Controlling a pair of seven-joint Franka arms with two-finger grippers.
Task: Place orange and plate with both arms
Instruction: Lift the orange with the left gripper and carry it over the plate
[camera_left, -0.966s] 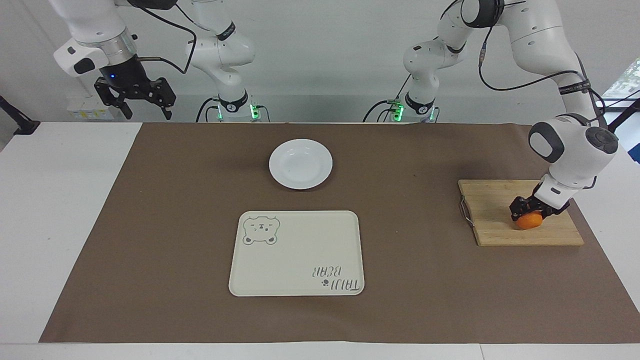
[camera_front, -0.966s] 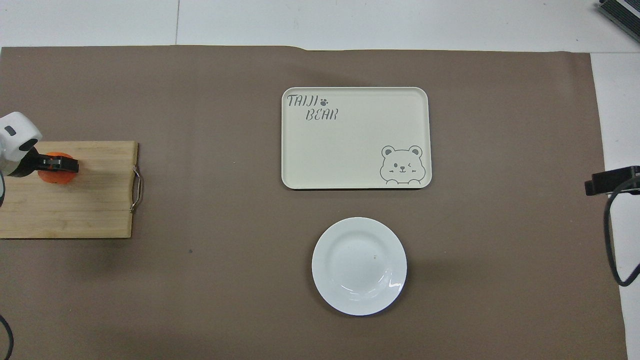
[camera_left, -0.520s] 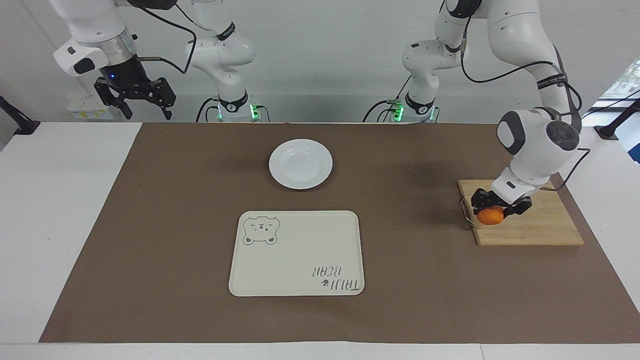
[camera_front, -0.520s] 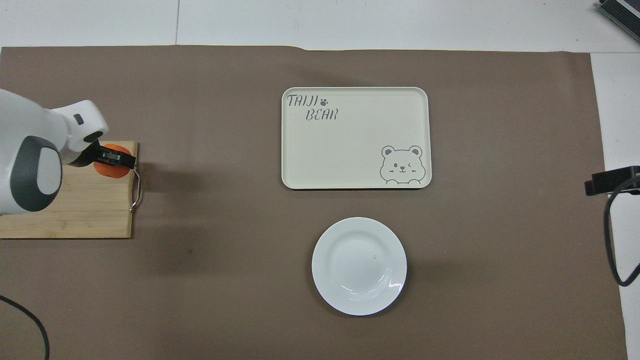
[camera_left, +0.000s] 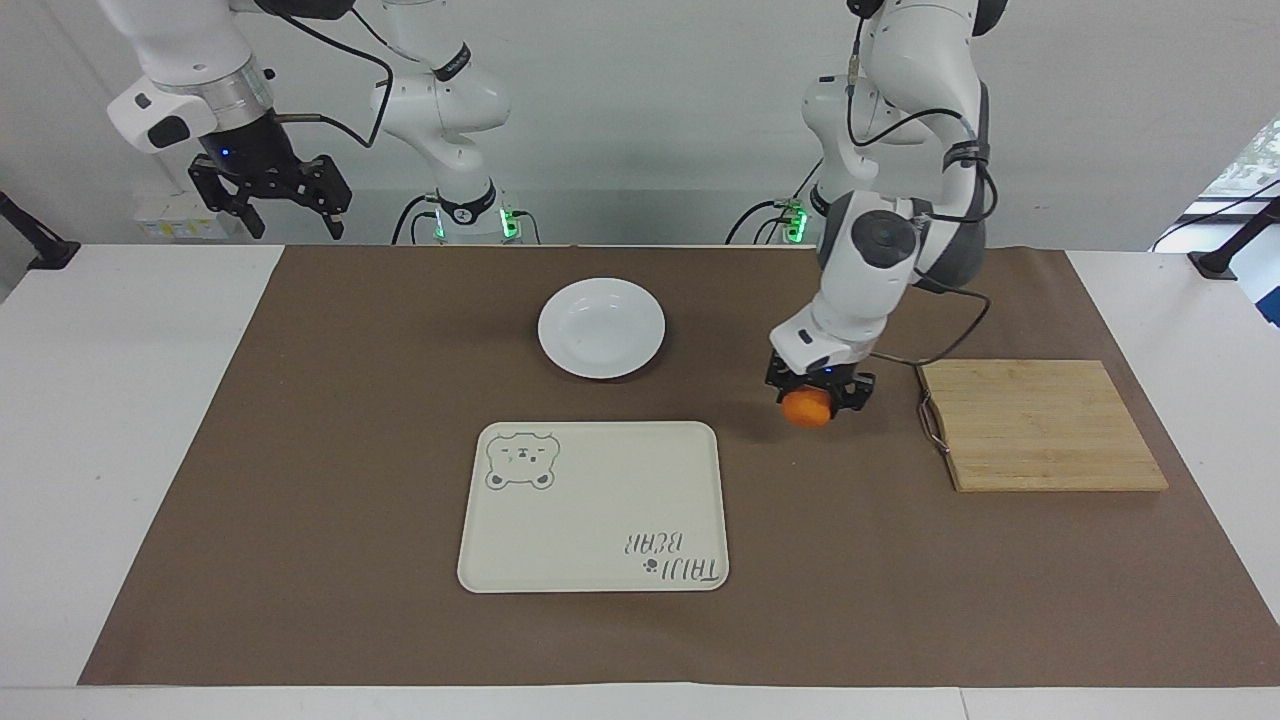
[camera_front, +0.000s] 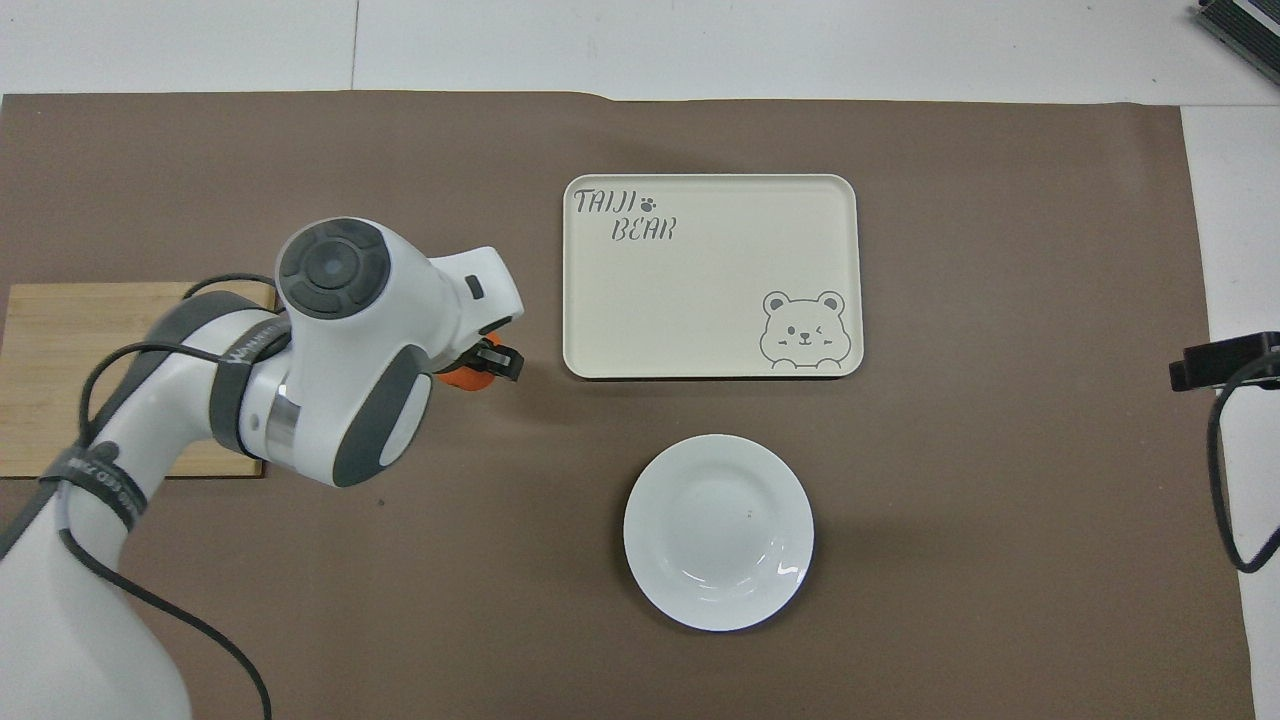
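The robot's left gripper needs to let go of the orange on the white plate's side farther from the cream tray (camera_front: 703, 572).
My left gripper (camera_left: 815, 400) is shut on the orange (camera_left: 807, 408) and holds it in the air over the brown mat, between the wooden board and the cream tray. From overhead the arm hides most of the orange (camera_front: 462, 377); only a sliver shows beside the left gripper (camera_front: 485, 365). The white plate (camera_left: 601, 327) (camera_front: 718, 531) lies on the mat, nearer to the robots than the tray. My right gripper (camera_left: 268, 196) waits open, raised over the right arm's end of the table; only a dark part of it (camera_front: 1222, 361) shows at the overhead view's edge.
A cream tray with a bear drawing (camera_left: 594, 506) (camera_front: 710, 276) lies in the middle of the brown mat (camera_left: 350, 480). A bare wooden cutting board (camera_left: 1040, 424) (camera_front: 90, 330) with a metal handle lies toward the left arm's end.
The left gripper has lifted the orange off the cutting board and carried it toward the tray. The right arm has not moved.
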